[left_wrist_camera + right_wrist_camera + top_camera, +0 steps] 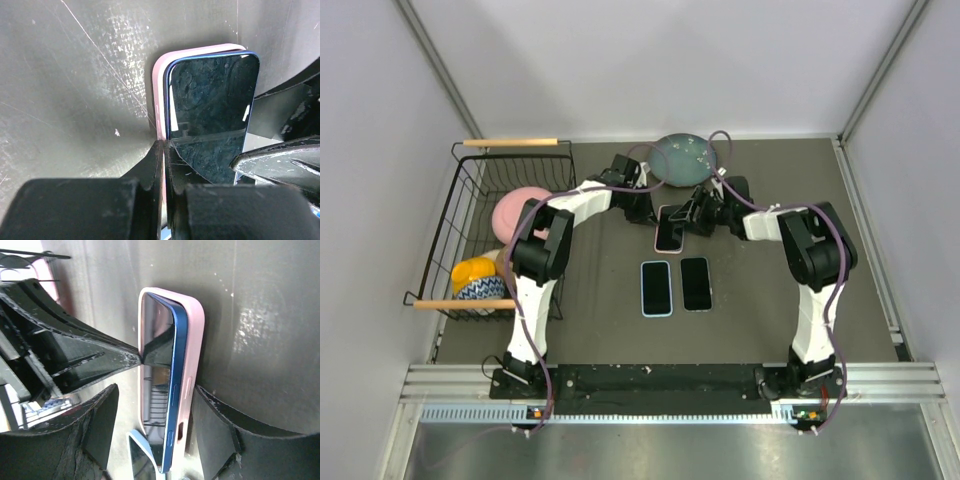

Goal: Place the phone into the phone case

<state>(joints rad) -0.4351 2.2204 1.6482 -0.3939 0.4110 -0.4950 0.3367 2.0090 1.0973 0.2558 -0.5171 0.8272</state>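
The blue side of the phone sits higher than the pink case's rim, so the robot's right gripper should pinch both together along that edge (182, 407) before it alone lifts them.
A blue phone (212, 105) with a dark screen lies partly in a pink phone case (159, 95) on the dark table. In the right wrist view the phone's (175, 390) blue side stands raised above the case's (192, 355) rim. My left gripper (164, 146) is shut on the case's long edge, with pink showing between the fingers. My right gripper (155, 390) is open, one finger on each side of the phone and case. In the top view both the left gripper (655, 212) and the right gripper (688, 218) meet at the phone (669, 232).
A phone in a light blue case (656, 287) and a black phone (696, 283) lie just in front. A teal plate (682, 158) sits behind. A wire basket (470, 200) at the left holds a pink bowl (515, 210) and other items.
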